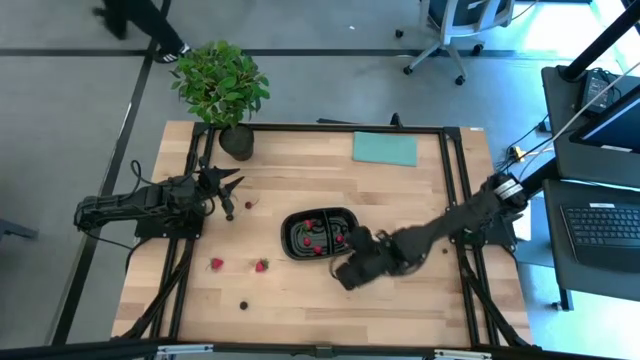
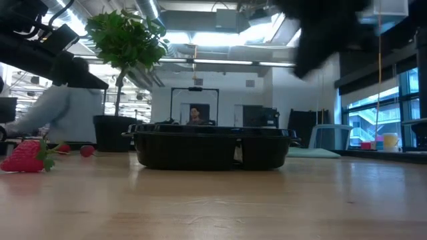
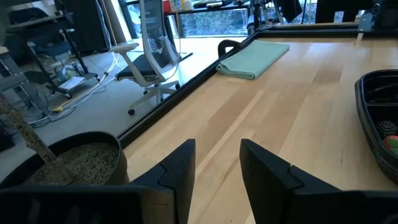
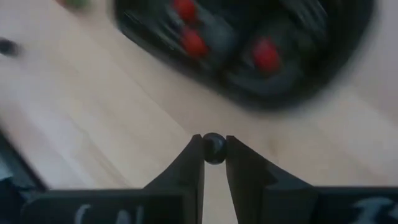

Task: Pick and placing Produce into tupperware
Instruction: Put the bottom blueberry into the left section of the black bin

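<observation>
My right gripper needs to release the dark round berry among the red pieces in the tray (image 1: 316, 237) (image 4: 214, 34), near the tray's divider.
The black two-compartment tray (image 1: 320, 233) sits mid-table and holds several red pieces and dark berries; the low view shows its wall (image 2: 210, 148). Loose strawberries (image 1: 215, 264) (image 1: 261, 266) and dark berries (image 1: 243, 305) lie on the wood toward the near-left. One strawberry (image 2: 27, 157) lies close to the low camera. My right gripper (image 1: 347, 274) hovers just near of the tray, shut on a dark round berry (image 4: 214, 148). My left gripper (image 1: 228, 190) waits open (image 3: 217, 168) at the table's left, near the plant pot. My right gripper pinches a small dark round berry (image 4: 214, 149) between its two fingertips (image 4: 198, 155), only at their free ends. The fingers point down from above. The berry is lifted clear of the wood, just near of the tray's near rim (image 4: 249, 99).
A leafy potted plant (image 1: 222, 90) stands at the far-left corner, its pot (image 3: 68, 165) beside my left gripper. A folded teal cloth (image 1: 384, 149) lies at the far edge. Black rails frame the tabletop. Bare wood lies right of the tray. A person (image 2: 195, 115) sits in the room beyond.
</observation>
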